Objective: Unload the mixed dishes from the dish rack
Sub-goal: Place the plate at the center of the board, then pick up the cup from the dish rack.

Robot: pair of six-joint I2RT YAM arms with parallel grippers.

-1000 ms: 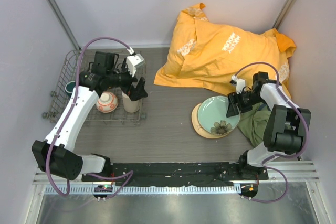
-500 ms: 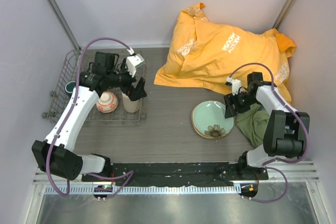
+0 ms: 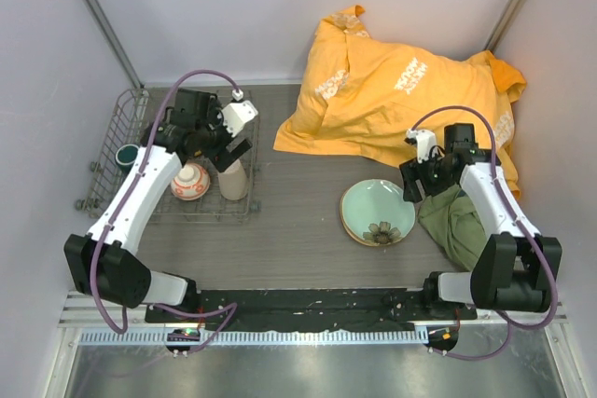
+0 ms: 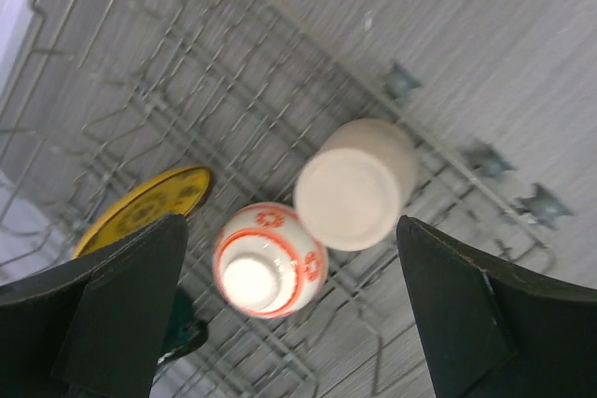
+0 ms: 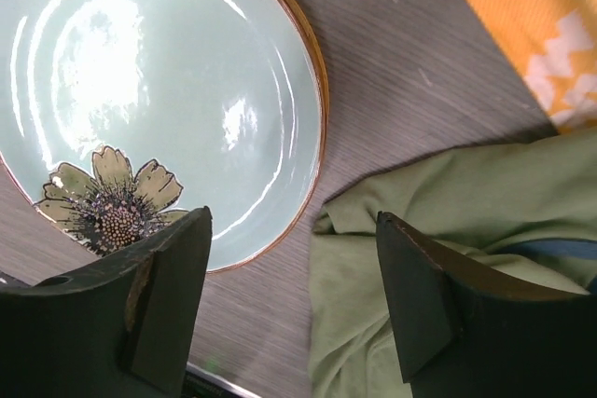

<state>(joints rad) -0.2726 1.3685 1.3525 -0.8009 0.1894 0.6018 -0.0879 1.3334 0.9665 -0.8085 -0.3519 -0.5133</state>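
The robot's left gripper should close around the upturned bottom (image 3: 232, 173) (image 4: 345, 198) of the beige cup, next to the white-and-red bowl in the dish rack.
The grey wire dish rack (image 3: 110, 132) stands at the left. In it are the beige cup (image 3: 233, 180), upside down, the white-and-red bowl (image 3: 189, 182), also upside down, and the dark green mug (image 3: 125, 154). My left gripper (image 3: 235, 152) is open and empty above the cup. The left wrist view shows the cup (image 4: 354, 184), the bowl (image 4: 269, 260), the yellow patterned plate (image 4: 140, 207) and the rack (image 4: 187, 72) below my open gripper (image 4: 289, 314). The pale green flower plate (image 3: 378, 212) lies flat on the round tan board. My right gripper (image 3: 413, 185) is open and empty by its right rim; the plate also shows in the right wrist view (image 5: 140, 90).
A big orange cloth (image 3: 401, 90) lies heaped at the back right. An olive green cloth (image 3: 457, 221) lies right of the plate, under my right arm, and shows in the right wrist view (image 5: 448, 212). Grey walls close in the table on three sides.
The pale green plate went from tilted in my right gripper to flat on top of the tan board, and that gripper let go and rose a little. My left gripper moved sideways and a little down over the rack.
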